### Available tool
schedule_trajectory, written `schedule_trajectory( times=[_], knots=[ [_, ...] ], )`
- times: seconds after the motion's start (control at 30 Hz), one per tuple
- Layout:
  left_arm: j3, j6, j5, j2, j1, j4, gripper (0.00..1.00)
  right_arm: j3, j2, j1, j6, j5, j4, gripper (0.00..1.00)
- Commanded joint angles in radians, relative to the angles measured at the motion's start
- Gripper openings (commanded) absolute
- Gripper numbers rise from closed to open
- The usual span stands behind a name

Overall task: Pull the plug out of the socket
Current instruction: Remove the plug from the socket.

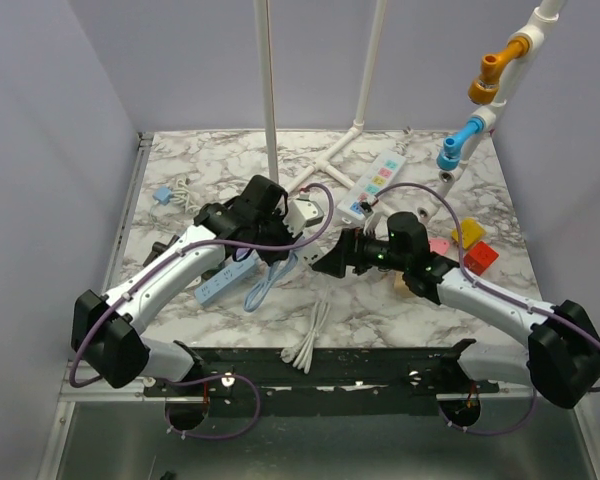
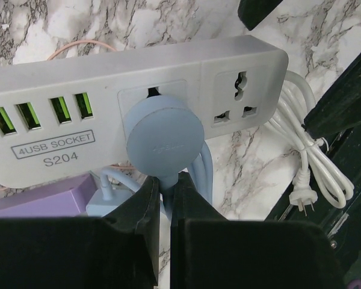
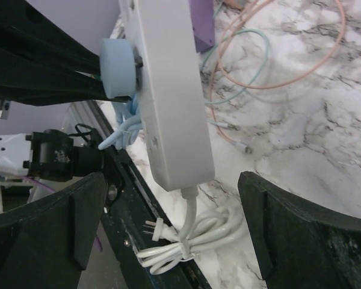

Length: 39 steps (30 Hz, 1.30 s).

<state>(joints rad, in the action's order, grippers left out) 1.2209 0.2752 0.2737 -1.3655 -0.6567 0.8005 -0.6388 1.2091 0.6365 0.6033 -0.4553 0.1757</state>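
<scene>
The robot's left gripper will release the blue plug, now held at the socket strip, on the marble table (image 1: 280,270) next to the inner end of the pale blue strip.
A grey-white socket strip (image 2: 108,84) with several USB ports carries a round blue plug (image 2: 163,141). My left gripper (image 2: 166,183) is shut on the plug's neck, just under the round head where the blue cable leaves. In the right wrist view the strip (image 3: 168,90) stands on end with the plug (image 3: 117,66) on its left face, a thin gap showing between them. My right gripper (image 3: 171,189) is open, its fingers wide apart either side of the strip's lower end without touching it. From above, the left gripper (image 1: 280,225) and right gripper (image 1: 325,262) face each other mid-table.
The strip's white cord lies bundled (image 3: 186,241) near the table's front edge (image 1: 310,345). A second strip with coloured switches (image 1: 373,185), coloured blocks (image 1: 475,245), a pipe with blue and orange valves (image 1: 470,140) and a pale blue strip (image 1: 225,280) stand around. Thin orange and teal cables (image 3: 271,72) lie behind.
</scene>
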Motion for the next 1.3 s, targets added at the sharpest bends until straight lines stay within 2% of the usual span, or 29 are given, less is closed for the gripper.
schedule_trajectory(
  times=[0.0, 0.13, 0.53, 0.6, 0.67, 0.83, 0.9, 1.03, 1.17, 1.27],
  knots=[
    [0.003, 0.056, 0.076, 0.068, -0.004, -0.013, 0.0, -0.021, 0.026, 0.003, 0.022, -0.107, 0.12, 1.0],
    [-0.002, 0.08, 0.135, 0.103, -0.004, -0.019, 0.0, -0.016, 0.063, 0.005, 0.038, -0.165, 0.197, 0.99],
    [-0.02, 0.127, 0.235, 0.14, -0.004, 0.031, 0.0, -0.063, 0.184, 0.027, 0.089, -0.235, 0.322, 0.84],
    [-0.02, 0.122, 0.236, 0.138, -0.005, 0.028, 0.0, -0.067, 0.198, 0.036, 0.104, -0.237, 0.337, 0.78],
    [-0.021, 0.118, 0.229, 0.139, -0.006, 0.018, 0.0, -0.067, 0.211, 0.048, 0.116, -0.24, 0.35, 0.67],
    [-0.025, 0.1, 0.202, 0.141, -0.004, -0.014, 0.0, -0.054, 0.225, 0.069, 0.13, -0.223, 0.34, 0.24],
    [-0.029, 0.094, 0.188, 0.144, -0.004, -0.028, 0.0, -0.042, 0.215, 0.075, 0.127, -0.204, 0.328, 0.13],
    [-0.042, 0.087, 0.164, 0.167, -0.003, -0.062, 0.0, -0.006, 0.176, 0.075, 0.128, -0.09, 0.268, 0.01],
    [-0.042, 0.089, 0.163, 0.208, -0.003, -0.079, 0.0, 0.03, 0.178, 0.074, 0.169, 0.05, 0.202, 0.01],
    [-0.028, 0.099, 0.156, 0.237, -0.003, -0.064, 0.0, 0.022, 0.226, 0.072, 0.159, 0.062, 0.166, 0.01]
  ],
)
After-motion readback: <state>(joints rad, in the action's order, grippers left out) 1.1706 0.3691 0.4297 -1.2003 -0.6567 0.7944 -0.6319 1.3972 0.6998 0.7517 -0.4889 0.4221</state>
